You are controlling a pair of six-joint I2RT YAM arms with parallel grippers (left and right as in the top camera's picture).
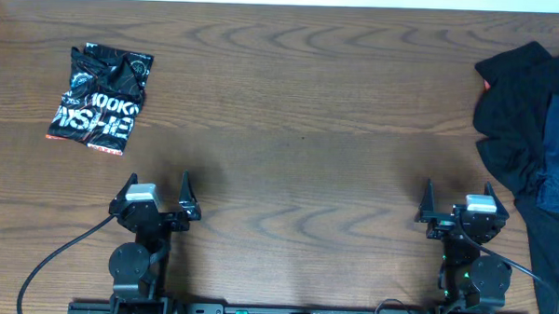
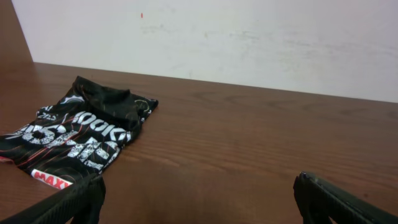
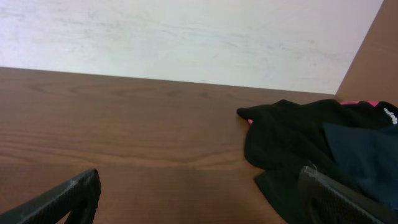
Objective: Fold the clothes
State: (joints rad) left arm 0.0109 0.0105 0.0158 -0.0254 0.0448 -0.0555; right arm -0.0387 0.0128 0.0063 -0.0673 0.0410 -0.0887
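Note:
My right gripper is to go next to the dark blue garment's near edge (image 1: 543,192) (image 3: 357,179), where it lies over the black clothes, and close there.
A folded black garment with white lettering (image 1: 100,99) lies at the far left of the table; it also shows in the left wrist view (image 2: 81,134). A loose pile of black and dark blue clothes (image 1: 532,138) lies at the right edge, also in the right wrist view (image 3: 323,149). My left gripper (image 1: 157,195) is open and empty near the front edge, its fingers apart in the left wrist view (image 2: 199,199). My right gripper (image 1: 460,202) is open and empty just left of the pile, its fingers apart in the right wrist view (image 3: 199,196).
The brown wooden table (image 1: 300,102) spans the whole view. A white wall (image 2: 249,37) stands behind its far edge. Black cables (image 1: 52,261) run from both arm bases at the front.

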